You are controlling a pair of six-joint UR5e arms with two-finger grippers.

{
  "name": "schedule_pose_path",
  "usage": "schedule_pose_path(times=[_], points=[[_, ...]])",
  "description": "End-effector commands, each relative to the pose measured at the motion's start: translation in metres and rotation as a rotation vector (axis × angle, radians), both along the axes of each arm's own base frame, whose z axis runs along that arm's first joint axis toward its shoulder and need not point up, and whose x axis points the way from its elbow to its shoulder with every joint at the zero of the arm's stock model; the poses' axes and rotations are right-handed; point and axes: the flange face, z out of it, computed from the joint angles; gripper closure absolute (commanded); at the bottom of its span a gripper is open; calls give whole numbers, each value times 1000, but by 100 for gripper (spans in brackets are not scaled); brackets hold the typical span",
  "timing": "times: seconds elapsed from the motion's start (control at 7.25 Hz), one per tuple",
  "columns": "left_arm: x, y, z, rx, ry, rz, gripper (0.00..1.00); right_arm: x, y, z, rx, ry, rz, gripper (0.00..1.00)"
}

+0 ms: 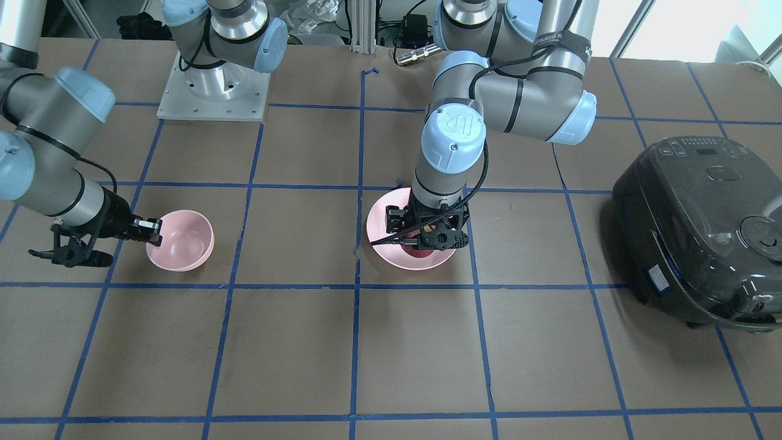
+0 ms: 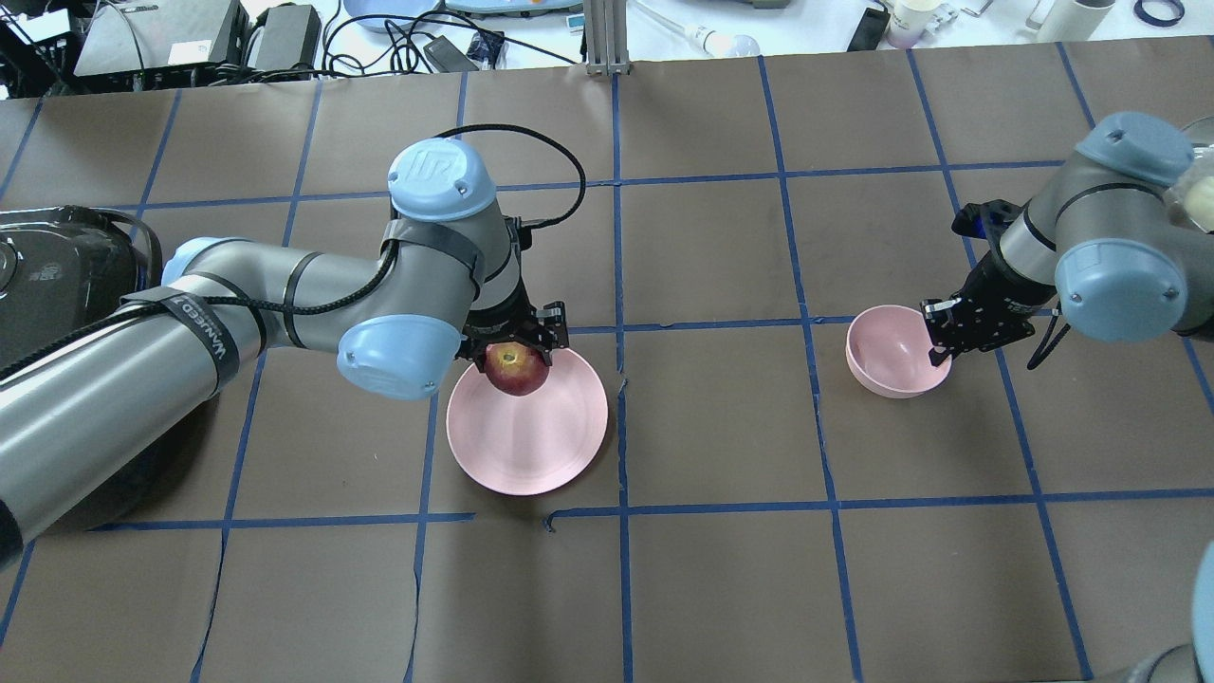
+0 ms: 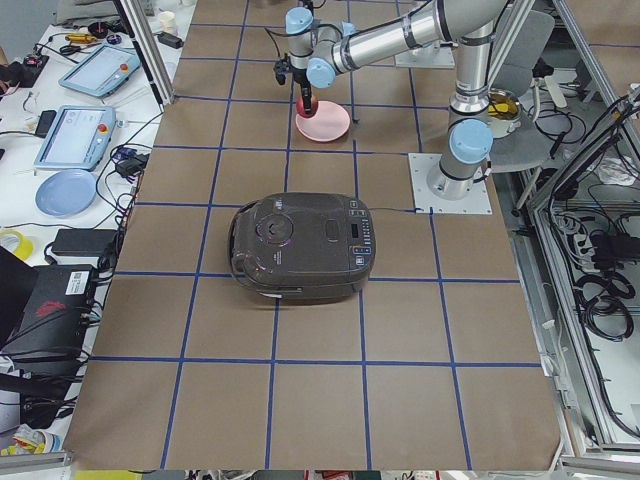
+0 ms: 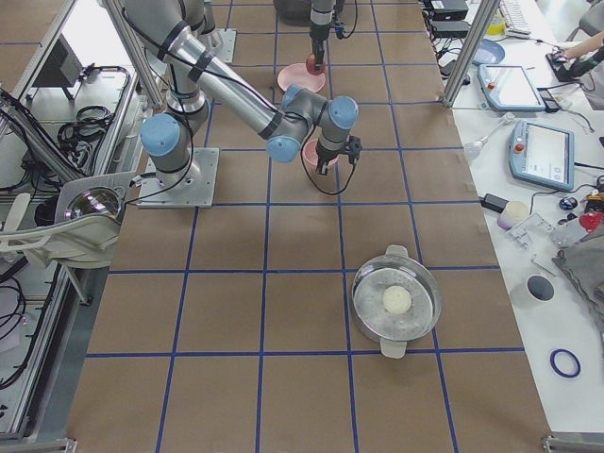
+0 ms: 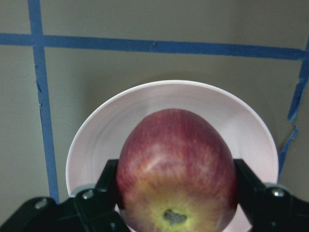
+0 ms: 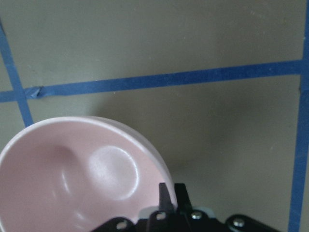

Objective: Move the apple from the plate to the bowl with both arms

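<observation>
I need to let go of the apple with my left gripper in the small pink bowl, which my right gripper still holds by the rim and should first set down closer to the pale-pink plate.
The dark-red apple (image 2: 517, 370) sits between the fingers of my left gripper (image 2: 517, 357), which is shut on it over the back left part of the pale-pink plate (image 2: 541, 436). In the left wrist view the apple (image 5: 176, 164) fills the jaws with the plate (image 5: 96, 140) beneath; I cannot tell whether the apple still touches it. My right gripper (image 2: 939, 353) is shut on the right rim of the small pink bowl (image 2: 887, 351), which looks slightly tilted. The right wrist view shows the fingers (image 6: 170, 198) pinching the bowl's rim (image 6: 72, 169). The bowl is empty.
A dark rice cooker (image 2: 47, 275) stands at the table's left end, behind my left arm. A steel pot (image 4: 396, 302) with a white ball in it stands toward the right end. Blue tape lines grid the brown table (image 2: 721, 569).
</observation>
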Motion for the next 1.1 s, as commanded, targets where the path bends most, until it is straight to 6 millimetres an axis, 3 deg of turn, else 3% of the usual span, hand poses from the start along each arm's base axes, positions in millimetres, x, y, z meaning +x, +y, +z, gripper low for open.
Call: schedule_pose_path(times=[0.0, 0.28, 0.41, 0.55, 0.69, 0.83, 0.97], points=[[-11, -22, 34, -6, 29, 82, 100, 63, -6, 24, 45, -47, -52, 100], [-25, -24, 46, -29, 41, 99, 100, 144, 5, 18, 98, 2, -96, 100], [-43, -21, 53, -41, 46, 117, 100, 178, 12, 12, 100, 13, -84, 100], [-58, -24, 52, -43, 46, 143, 100, 189, 20, 2, 104, 19, -79, 100], [-69, -24, 46, -34, 42, 172, 100, 192, 32, -27, 126, 12, -80, 100], [-80, -21, 42, -32, 41, 186, 100, 190, 38, -37, 86, 17, -79, 100], [-83, -21, 41, -32, 44, 189, 100, 189, 34, -29, 55, 18, -80, 37]])
